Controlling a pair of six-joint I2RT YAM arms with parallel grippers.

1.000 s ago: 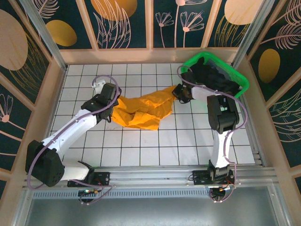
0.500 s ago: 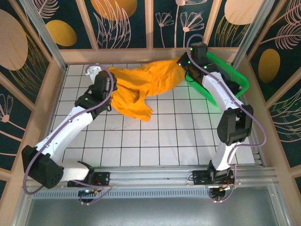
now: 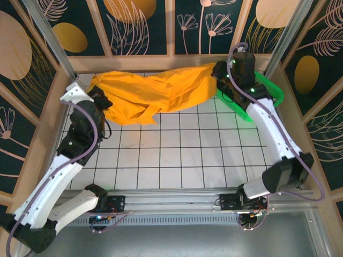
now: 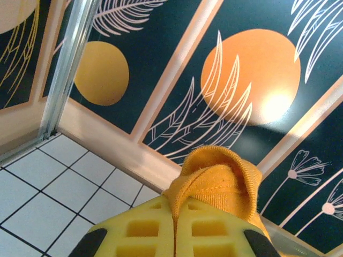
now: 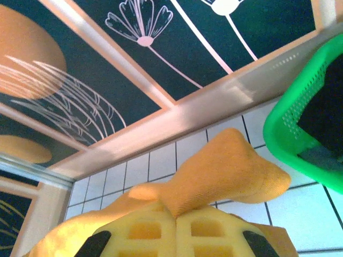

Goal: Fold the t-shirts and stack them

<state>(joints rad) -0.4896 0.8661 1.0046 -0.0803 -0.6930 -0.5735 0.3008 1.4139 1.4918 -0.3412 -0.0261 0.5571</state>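
Next, I let go of my right gripper's end of the orange-yellow t-shirt on the white grid table (image 3: 203, 102) next to the green basket.
An orange-yellow t-shirt (image 3: 155, 91) hangs stretched between both grippers along the back wall, its lower folds sagging toward the grid table. My left gripper (image 3: 95, 87) is shut on its left end; a bunched hem (image 4: 217, 179) sticks up from the closed yellow fingers (image 4: 144, 230). At the right end, my right gripper (image 3: 218, 72) is shut on the cloth, and a flap (image 5: 225, 171) pokes out above its yellow fingers (image 5: 144, 233). Black t-shirts (image 3: 241, 99) lie in the green basket, mostly hidden by the right arm.
The green mesh basket (image 3: 270, 88) (image 5: 305, 123) stands at the back right corner, just right of the right gripper. A wooden ledge (image 3: 161, 63) and patterned wall panels close the back. White grid table (image 3: 177, 155) spreads in front of the shirt.
Both arms have swung up and outward toward the back wall, pulling the orange-yellow shirt from a bunched heap into a long stretched band. The left arm moved far left.
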